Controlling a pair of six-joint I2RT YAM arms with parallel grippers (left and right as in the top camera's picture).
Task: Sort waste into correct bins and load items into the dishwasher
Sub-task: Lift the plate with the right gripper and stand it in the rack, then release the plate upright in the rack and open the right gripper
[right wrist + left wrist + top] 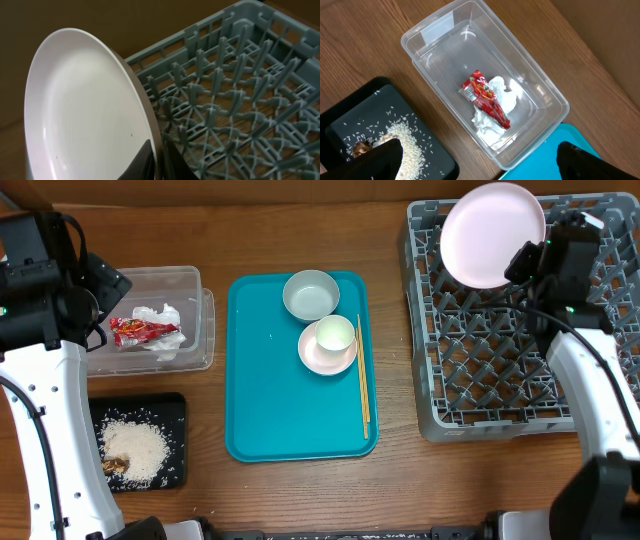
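Note:
I need to use my right gripper to stand the pale pink-white plate up between the wires at the grey dishwasher rack's far corner [467,250] toward the teal tray.
My right gripper [525,260] [159,160] is shut on the rim of the pale pink-white plate [492,232] [80,110], which is held above the far left corner of the grey dishwasher rack [500,360] [240,90]. My left gripper [100,305] [480,157] hangs open and empty above the clear tub [190,275] [435,30]. In that tub lie the red wrapper [140,330] [487,97] and white tissue [165,315] [507,95]. Rice [135,445] [407,142] and brown bits [115,466] lie on the black tray [175,405] [365,115].
The teal tray [280,400] in the middle carries a pale bowl [310,295], a white cup [335,333] on a saucer [325,358], and chopsticks [363,380] along its right side. Bare wood lies between the teal tray and the rack.

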